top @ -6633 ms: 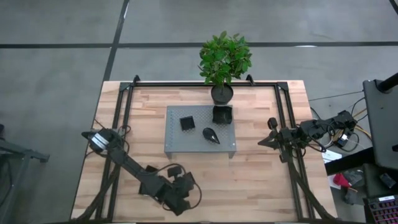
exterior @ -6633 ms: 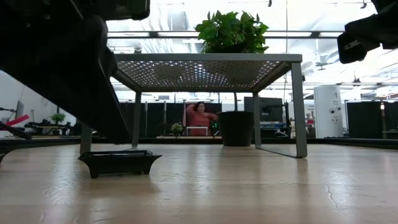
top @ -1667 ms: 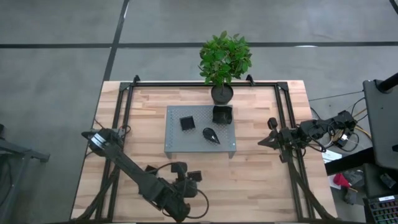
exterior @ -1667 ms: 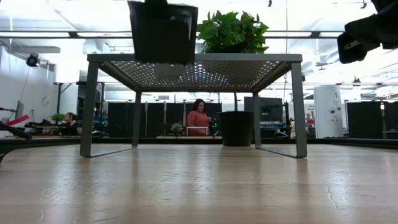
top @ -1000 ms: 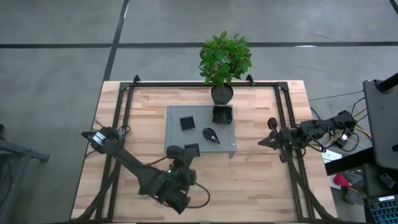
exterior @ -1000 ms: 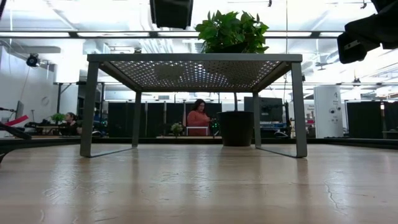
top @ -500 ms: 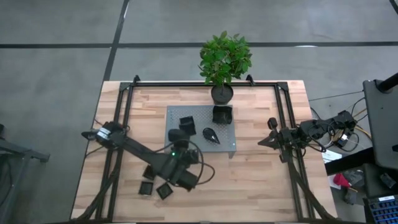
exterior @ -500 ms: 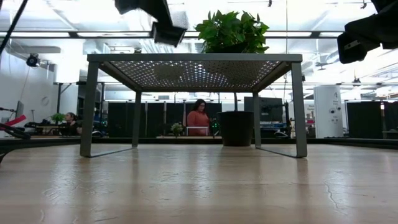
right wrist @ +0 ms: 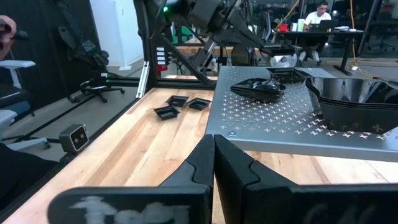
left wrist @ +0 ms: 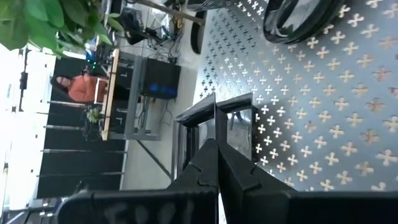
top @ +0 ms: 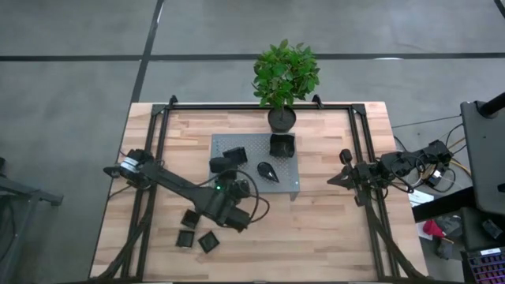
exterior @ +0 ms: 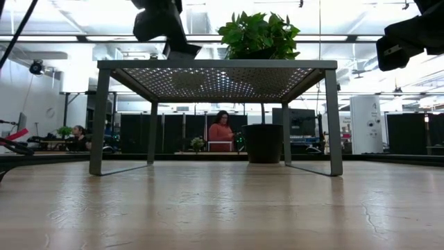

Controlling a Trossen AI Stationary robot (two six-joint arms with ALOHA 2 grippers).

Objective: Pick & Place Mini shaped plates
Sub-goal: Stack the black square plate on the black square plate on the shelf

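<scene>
I need to use my left gripper to release the small black square plate, now just above the platform top, on the grey perforated platform (top: pixel 237 155) (left wrist: pixel 212 135), beside the teardrop plate.
My left gripper (top: pixel 222 169) hangs over the left part of the grey perforated platform (top: pixel 252 185), shut on a small black square plate (top: pixel 218 164). The low view shows that plate (exterior: pixel 182 48) just above the platform top. Three more plates are on the platform: a square one (top: pixel 235 154), a teardrop one (top: pixel 268 171) and a stack of rounded-square ones (top: pixel 282 145). Another three mini plates (top: pixel 189 218) lie on the wooden table at the near left. My right gripper (top: pixel 343 180) waits shut at the table's right side. My left gripper pinches one side wall of the square plate (left wrist: pixel 215 127) between its two shut fingers (left wrist: pixel 202 165). The fingers come from the table's near side, slanting down toward the far edge. The plate sticks out ahead of the fingertips, tilted and clear of the platform.
A potted plant (top: pixel 284 79) stands behind the platform at the table's far edge. Black frame rails (top: pixel 154 142) run along the table's left and right sides. Bare wood lies in front of the platform (top: pixel 316 229).
My left gripper has carried the square plate from off the platform's near left corner toward the far edge. It has come in over the platform's left part and has risen and tipped downward. The plate has come higher, close above the platform top. My right gripper has kept still.
</scene>
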